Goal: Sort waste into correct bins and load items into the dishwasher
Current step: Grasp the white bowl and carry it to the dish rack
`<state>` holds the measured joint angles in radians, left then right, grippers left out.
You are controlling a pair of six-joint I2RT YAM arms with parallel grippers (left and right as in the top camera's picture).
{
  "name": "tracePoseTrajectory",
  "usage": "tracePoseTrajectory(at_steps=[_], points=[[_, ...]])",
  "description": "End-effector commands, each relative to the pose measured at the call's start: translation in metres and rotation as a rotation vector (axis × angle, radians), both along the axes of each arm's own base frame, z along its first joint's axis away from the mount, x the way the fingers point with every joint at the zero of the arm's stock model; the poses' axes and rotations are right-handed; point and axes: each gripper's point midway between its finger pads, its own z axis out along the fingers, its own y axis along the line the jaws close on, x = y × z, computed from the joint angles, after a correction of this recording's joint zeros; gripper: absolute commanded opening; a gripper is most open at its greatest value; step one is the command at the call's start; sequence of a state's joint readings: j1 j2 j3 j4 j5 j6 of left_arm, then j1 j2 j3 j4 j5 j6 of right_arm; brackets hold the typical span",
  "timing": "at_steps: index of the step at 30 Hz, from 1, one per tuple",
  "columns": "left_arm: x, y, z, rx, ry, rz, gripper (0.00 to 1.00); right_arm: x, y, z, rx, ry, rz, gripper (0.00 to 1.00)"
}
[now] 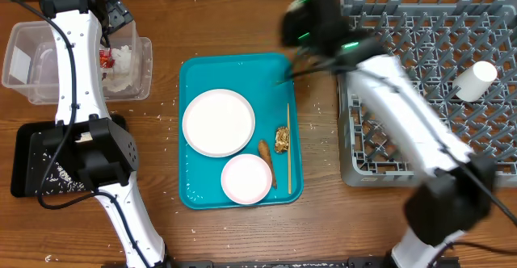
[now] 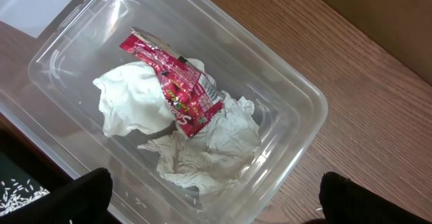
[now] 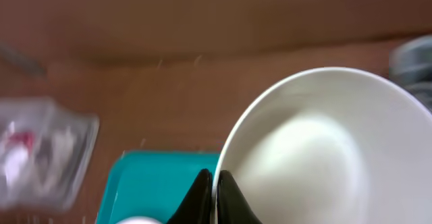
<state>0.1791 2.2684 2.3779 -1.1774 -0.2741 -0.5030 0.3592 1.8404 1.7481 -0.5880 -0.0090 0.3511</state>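
The white bowl will go down from my right gripper between the white cup and the dish rack's back rim (image 1: 417,44).
My left gripper (image 2: 216,200) is open and empty, hovering over a clear plastic bin (image 2: 297,96) that holds crumpled white tissues (image 2: 202,146) and a red wrapper (image 2: 179,89). In the overhead view it (image 1: 113,16) is at the back left, over that bin (image 1: 141,66). My right gripper (image 3: 216,190) is shut on the rim of a white bowl (image 3: 317,150), held above the back of the teal tray (image 3: 155,183). In the overhead view the right gripper (image 1: 311,18) is blurred and hides the bowl. The grey dish rack (image 1: 404,139) stands at the right.
The teal tray (image 1: 194,74) carries a white plate (image 1: 218,121), a smaller white dish (image 1: 246,178), a chopstick (image 1: 288,147) and food scraps (image 1: 282,139). A white cup (image 1: 474,81) lies in the rack. A black bin (image 1: 36,159) with rice grains sits front left.
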Motion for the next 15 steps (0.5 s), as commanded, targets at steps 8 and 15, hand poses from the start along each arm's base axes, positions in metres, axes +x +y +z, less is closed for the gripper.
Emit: tracePoseTrajectory(at_steps=[8,15], points=[[0.000,0.003,0.015,0.014,-0.034,0.017,1.00,0.021,-0.152,0.038,0.420,-0.021,0.106,0.04],[0.000,0.003,0.015,0.014,-0.034,0.017,1.00,0.034,-0.202,0.004,0.567,0.017,0.125,0.04]])
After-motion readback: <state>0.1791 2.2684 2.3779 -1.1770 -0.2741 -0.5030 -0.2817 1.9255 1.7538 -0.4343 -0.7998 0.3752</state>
